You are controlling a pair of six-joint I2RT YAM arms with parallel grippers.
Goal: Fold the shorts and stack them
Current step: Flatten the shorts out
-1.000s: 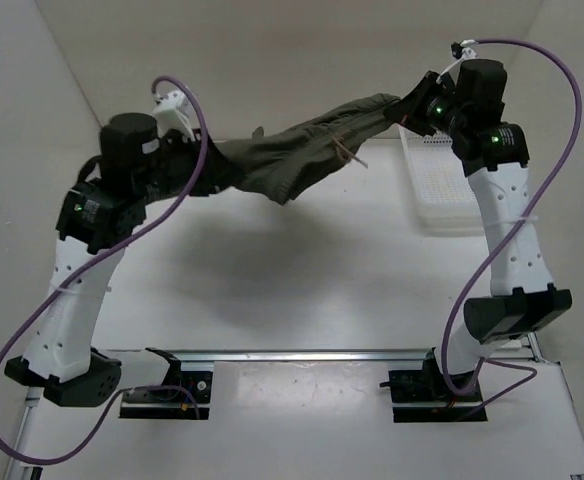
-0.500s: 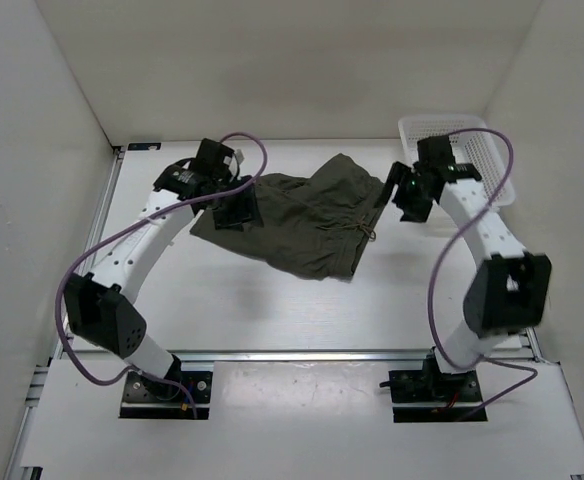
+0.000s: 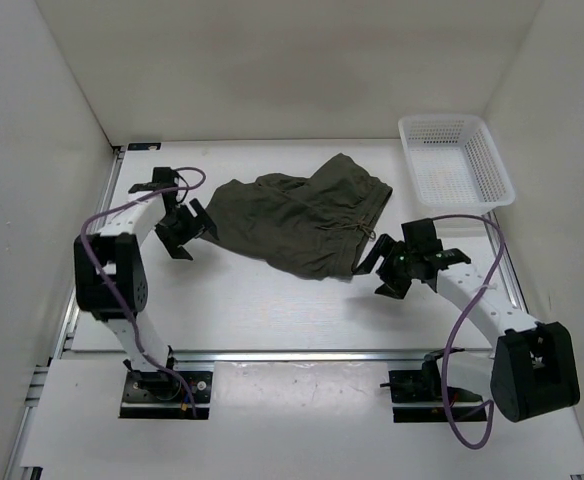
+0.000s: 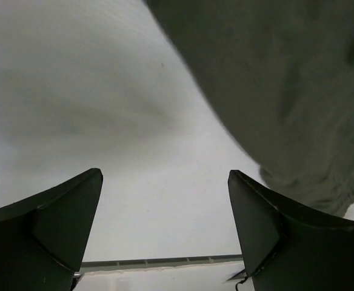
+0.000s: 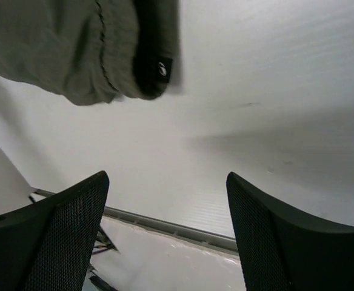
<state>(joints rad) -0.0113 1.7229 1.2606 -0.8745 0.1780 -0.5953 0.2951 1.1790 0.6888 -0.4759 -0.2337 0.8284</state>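
Observation:
The near hem corner [image 3: 209, 237] of the dark olive shorts, at the end opposite the drawstring waistband, will be gripped by my left gripper.
The dark olive shorts [image 3: 302, 215] lie spread flat on the white table, waistband toward the right with a thin drawstring [image 3: 366, 232] on top. My left gripper [image 3: 194, 232] is open, just off the cloth's left edge and holding nothing. In the left wrist view the left gripper [image 4: 165, 176] frames bare table, with the shorts [image 4: 286, 91] at upper right. My right gripper [image 3: 372, 268] is open near the shorts' lower right corner. From the right wrist, the right gripper [image 5: 166, 176] stands empty and a hem of the shorts [image 5: 62, 48] with a small tag lies ahead.
A white mesh basket [image 3: 442, 119] stands at the back right corner. White walls enclose the table on the left, back and right. A metal rail [image 3: 292, 353] runs along the near edge by the arm bases.
Both grippers have opened and let go of the shorts, which went from hanging in the air to lying on the table. Both arms drew back toward the near side.

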